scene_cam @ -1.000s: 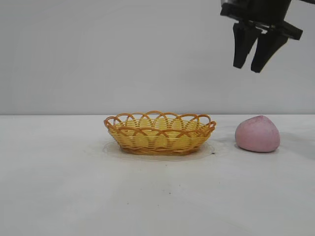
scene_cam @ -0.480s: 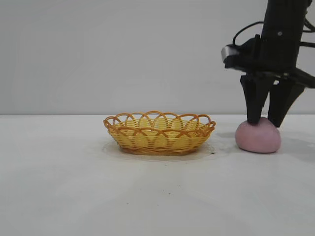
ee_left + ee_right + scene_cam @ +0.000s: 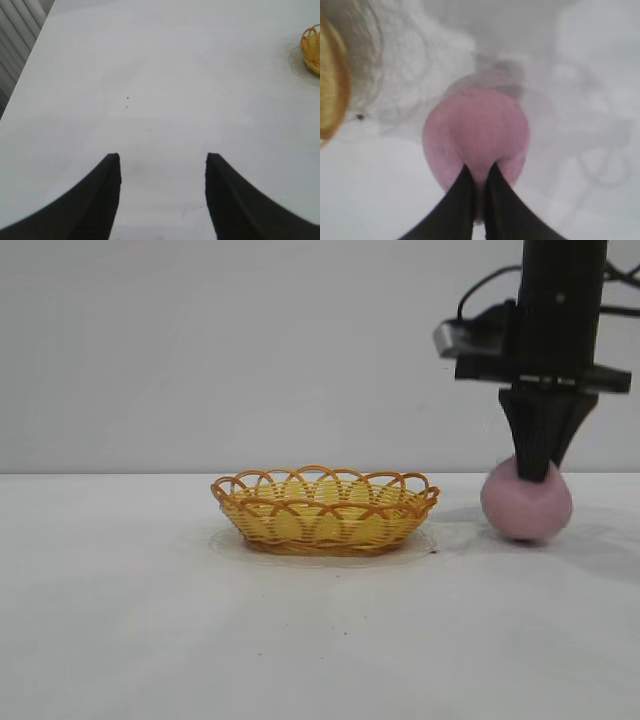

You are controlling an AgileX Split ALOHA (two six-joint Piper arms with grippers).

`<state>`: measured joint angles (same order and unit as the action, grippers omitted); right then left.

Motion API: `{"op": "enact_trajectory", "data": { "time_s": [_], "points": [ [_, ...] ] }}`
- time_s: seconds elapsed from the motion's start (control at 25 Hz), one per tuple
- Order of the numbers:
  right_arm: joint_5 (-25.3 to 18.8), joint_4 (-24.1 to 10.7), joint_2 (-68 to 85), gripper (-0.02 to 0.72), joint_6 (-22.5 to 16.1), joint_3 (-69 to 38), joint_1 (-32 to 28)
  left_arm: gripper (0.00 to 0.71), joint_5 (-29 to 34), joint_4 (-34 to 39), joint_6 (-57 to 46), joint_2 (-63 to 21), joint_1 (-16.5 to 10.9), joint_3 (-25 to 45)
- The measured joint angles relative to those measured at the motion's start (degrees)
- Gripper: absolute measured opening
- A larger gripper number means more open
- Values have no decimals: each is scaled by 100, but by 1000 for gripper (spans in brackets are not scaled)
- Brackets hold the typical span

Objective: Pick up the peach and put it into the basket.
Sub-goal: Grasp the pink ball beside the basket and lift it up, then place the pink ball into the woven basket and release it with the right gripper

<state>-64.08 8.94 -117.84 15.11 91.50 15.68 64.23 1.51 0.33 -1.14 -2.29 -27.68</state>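
The robot's right gripper needs to release the peach near the middle of the yellow-orange wicker basket's woven bottom [image 3: 317, 495].
The dusty-pink peach [image 3: 527, 508] is at the right of the white table, to the right of the yellow-orange wicker basket [image 3: 325, 510]. My right gripper [image 3: 535, 472] points straight down and is shut on the peach's top, pinching a ridge of it between the fingers. In the right wrist view the fingertips [image 3: 480, 167] are almost together on the peach [image 3: 475, 130]. The peach looks rounder and sits at or barely above the table. The basket is empty. My left gripper [image 3: 162, 157] is open over bare table, outside the exterior view.
The basket's rim shows at the edge of the left wrist view [image 3: 312, 47] and of the right wrist view [image 3: 330, 85]. A short gap of white table [image 3: 455, 540] separates basket and peach.
My right gripper came down from high above onto the peach and closed its fingers on the top. The peach has shifted slightly upward and looks rounder.
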Motion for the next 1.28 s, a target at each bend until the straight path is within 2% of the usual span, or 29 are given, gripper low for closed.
{"op": "enact_trajectory", "data": {
  "time_s": [0.12,0.24,0.48,0.6,0.92,0.96,1.0,1.2,1.24,1.28],
  "points": [
    [179,441,342,0,252,23,123,334,0,0,0,0,0,0],
    [291,715,413,0,416,89,445,334,0,0,0,0,0,0],
    [851,821,364,0,468,97,1195,334,0,-4,0,0,0,0],
    [1048,872,157,0,480,101,1370,334,0,-4,0,0,0,0],
    [1038,946,-554,0,480,531,1421,334,0,-4,0,0,0,0],
    [1023,946,-591,59,480,594,1421,334,0,-4,0,0,0,0],
    [1013,946,-603,59,438,631,1421,334,0,-4,0,0,0,0],
    [963,856,-608,281,351,678,1421,334,0,-4,0,0,0,0],
    [920,848,-587,304,329,678,1421,334,0,-4,0,0,0,0],
    [869,848,-577,290,308,678,1421,334,0,-4,0,0,0,0]
  ]
}}
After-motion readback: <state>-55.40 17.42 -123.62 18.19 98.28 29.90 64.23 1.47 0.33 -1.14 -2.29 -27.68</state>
